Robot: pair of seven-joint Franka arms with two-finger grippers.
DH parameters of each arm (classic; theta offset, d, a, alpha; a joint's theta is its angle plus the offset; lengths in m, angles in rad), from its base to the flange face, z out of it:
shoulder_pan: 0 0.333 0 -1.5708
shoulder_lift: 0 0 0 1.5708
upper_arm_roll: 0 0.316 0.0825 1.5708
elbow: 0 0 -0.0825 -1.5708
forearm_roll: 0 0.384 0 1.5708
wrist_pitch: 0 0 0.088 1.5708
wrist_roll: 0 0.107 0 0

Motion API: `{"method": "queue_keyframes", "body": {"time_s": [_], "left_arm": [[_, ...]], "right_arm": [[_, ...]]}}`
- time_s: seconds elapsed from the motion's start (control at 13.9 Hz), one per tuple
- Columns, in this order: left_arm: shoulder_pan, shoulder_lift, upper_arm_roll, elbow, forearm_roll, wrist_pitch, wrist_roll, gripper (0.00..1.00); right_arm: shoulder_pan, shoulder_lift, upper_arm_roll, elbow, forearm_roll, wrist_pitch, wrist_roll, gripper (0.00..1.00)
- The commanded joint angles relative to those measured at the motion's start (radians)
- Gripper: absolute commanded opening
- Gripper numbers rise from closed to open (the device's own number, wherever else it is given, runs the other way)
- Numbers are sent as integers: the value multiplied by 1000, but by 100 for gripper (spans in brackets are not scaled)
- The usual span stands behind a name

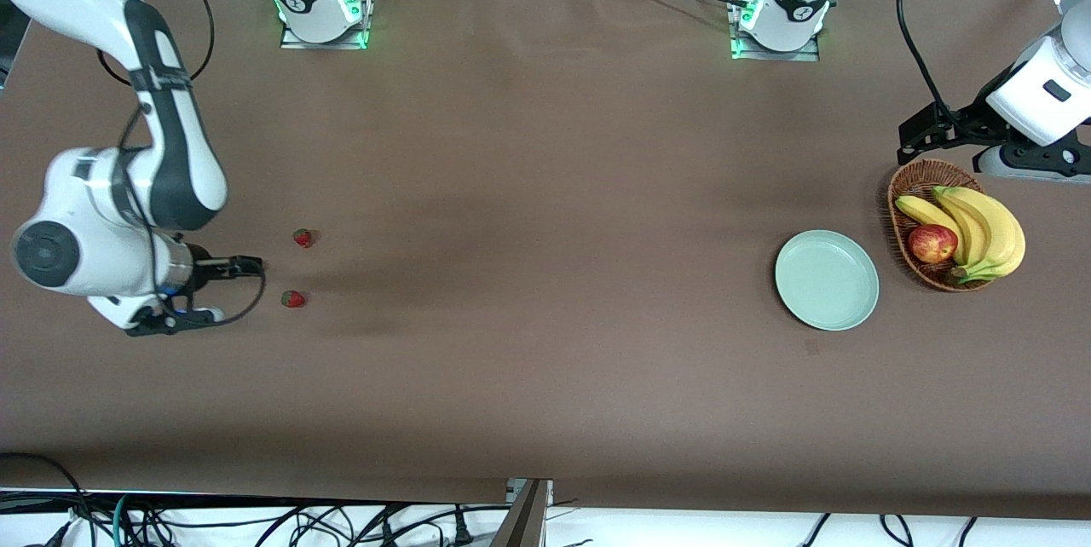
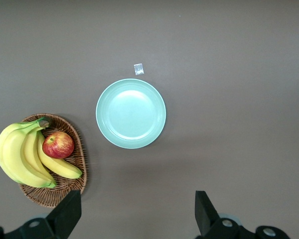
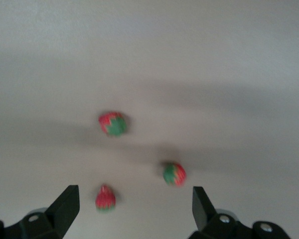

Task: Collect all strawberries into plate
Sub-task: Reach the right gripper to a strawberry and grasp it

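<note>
Next, I move my right gripper to the strawberry (image 1: 293, 298) (image 3: 112, 124) nearest the front camera and close it on the sides of the strawberry's red body.
Two strawberries show in the front view near the right arm's end of the table, one (image 1: 303, 238) farther from the camera than the other (image 1: 293, 299). The right wrist view shows three strawberries on the cloth (image 3: 113, 123) (image 3: 174, 174) (image 3: 105, 198). My right gripper (image 3: 134, 199) is open above them, and sits over the table beside them in the front view (image 1: 183, 319). The mint-green plate (image 1: 827, 279) lies empty near the left arm's end and also shows in the left wrist view (image 2: 131, 113). My left gripper (image 2: 137, 204) (image 1: 920, 136) is open and empty, up over the table beside the basket.
A brown wicker basket (image 1: 914, 182) with bananas (image 1: 980, 227) and a red apple (image 1: 932, 243) stands beside the plate, toward the left arm's end. A small scrap of tape (image 1: 811, 347) lies nearer the camera than the plate. Brown cloth covers the table.
</note>
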Motion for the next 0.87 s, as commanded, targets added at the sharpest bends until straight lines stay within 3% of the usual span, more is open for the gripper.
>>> {"method": "queue_keyframes", "body": {"time_s": [0.0, 0.51, 0.79], "left_arm": [[-3, -21, 0, -10, -2, -12, -6, 100], [-3, -21, 1, -10, -2, -12, -6, 100], [-3, -21, 1, -10, -2, -13, -6, 100]], "right_arm": [[12, 37, 0, -9, 15, 88, 6, 100], [25, 83, 2, -126, 16, 328, 6, 100], [35, 108, 3, -134, 16, 383, 6, 100]]}}
